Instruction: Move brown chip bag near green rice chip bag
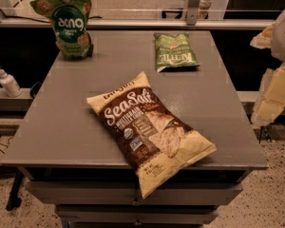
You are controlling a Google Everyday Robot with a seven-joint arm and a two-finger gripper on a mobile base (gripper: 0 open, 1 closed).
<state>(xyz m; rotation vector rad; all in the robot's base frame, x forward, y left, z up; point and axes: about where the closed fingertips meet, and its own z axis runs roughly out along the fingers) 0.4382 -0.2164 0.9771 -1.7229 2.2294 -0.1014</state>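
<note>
I should close my gripper on the brown chip bag at the near end of its dark brown panel (171, 138), next to the bag's plain cream-yellow part.
The brown chip bag (149, 129) lies flat in the middle front of the grey table (66, 122). It is cream-yellow with a dark brown panel and "Sea Salt" script, and its lower corner hangs over the front edge. The green rice chip bag (69, 25) stands upright at the far left corner. It is dark green with white logo letters. My gripper (275, 91) shows as pale shapes at the right edge of the view, beyond the table's right side. It is well apart from both bags and holds nothing that I can see.
A lighter green "Kettle" bag (175, 51) lies flat at the far right of the table. A small white pump bottle (7, 82) stands on a ledge left of the table. A rail and posts (192, 6) run behind the table.
</note>
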